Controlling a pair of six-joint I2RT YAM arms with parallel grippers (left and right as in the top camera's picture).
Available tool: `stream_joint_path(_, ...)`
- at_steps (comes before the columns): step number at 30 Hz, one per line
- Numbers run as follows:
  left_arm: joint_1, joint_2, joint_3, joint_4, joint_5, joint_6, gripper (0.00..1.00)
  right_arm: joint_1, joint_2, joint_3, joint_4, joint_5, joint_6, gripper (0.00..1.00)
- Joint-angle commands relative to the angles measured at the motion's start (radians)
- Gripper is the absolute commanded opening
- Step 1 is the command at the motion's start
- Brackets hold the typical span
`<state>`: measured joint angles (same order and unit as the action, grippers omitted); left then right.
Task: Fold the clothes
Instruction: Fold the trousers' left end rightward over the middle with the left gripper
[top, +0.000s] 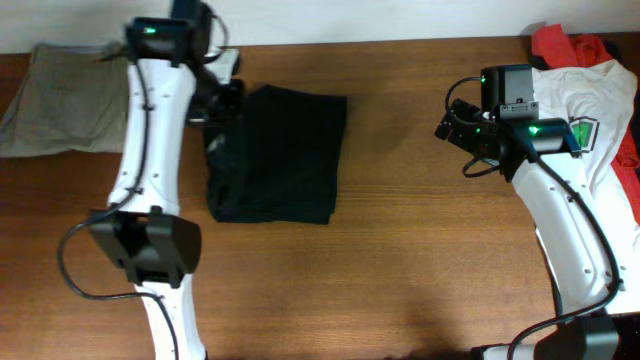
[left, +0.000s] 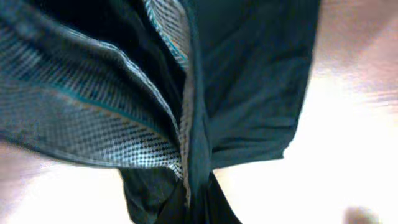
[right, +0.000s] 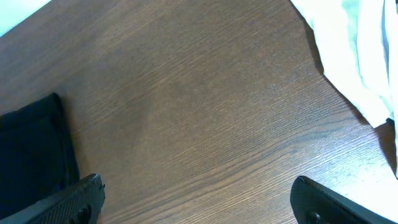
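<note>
The robot's left gripper should release the black garment's edge on the middle of the garment's own flat part (top: 292, 140).
A black garment (top: 278, 155) lies folded on the wooden table, left of the middle. My left gripper (top: 222, 100) is at its far left corner. In the left wrist view the dark cloth (left: 249, 74) with a checked lining (left: 93, 124) fills much of the frame, with bare table at the right and bottom. It bunches to a pinch at the bottom, where my fingers are hidden; the gripper looks shut on it. My right gripper (top: 455, 125) is open and empty over bare wood (right: 199, 205), right of the black garment (right: 31, 149). A white shirt (top: 600, 100) lies at the right edge and also shows in the right wrist view (right: 348, 50).
A khaki garment (top: 60, 95) lies at the far left corner of the table. A red garment (top: 565, 45) lies at the far right, partly under the white shirt. Bare wood (top: 400, 230) lies between the two arms.
</note>
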<state>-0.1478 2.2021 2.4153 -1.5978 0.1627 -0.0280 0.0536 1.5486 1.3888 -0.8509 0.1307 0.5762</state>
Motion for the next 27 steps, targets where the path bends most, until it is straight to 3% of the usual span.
stream_joint_path(1, -0.099, -0.007, 0.022, 0.055, -0.014, 0.006, 0.01, -0.002, 0.001, 0.0, 0.002, 0.013, 0.009, 0.99)
stream_joint_path(7, -0.209, 0.014, 0.018, 0.074, -0.015, 0.034, 0.01, -0.002, 0.001, 0.0, 0.002, 0.013, 0.009, 0.99)
stream_joint_path(13, -0.212, 0.1, 0.014, 0.051, -0.064, 0.021, 0.01, -0.002, 0.001, 0.0, 0.002, 0.013, 0.009, 0.99)
stream_joint_path(15, -0.186, 0.09, 0.015, 0.006, -0.199, -0.079, 0.0, -0.002, 0.001, 0.0, 0.002, 0.013, 0.009, 0.99)
stream_joint_path(17, -0.15, 0.079, 0.015, -0.022, -0.247, -0.091, 0.01, -0.002, 0.001, 0.0, 0.002, 0.013, 0.009, 0.99)
stream_joint_path(27, 0.161, 0.002, 0.014, -0.09, -0.254, -0.092, 0.0, -0.002, 0.001, 0.0, 0.002, 0.013, 0.009, 0.99)
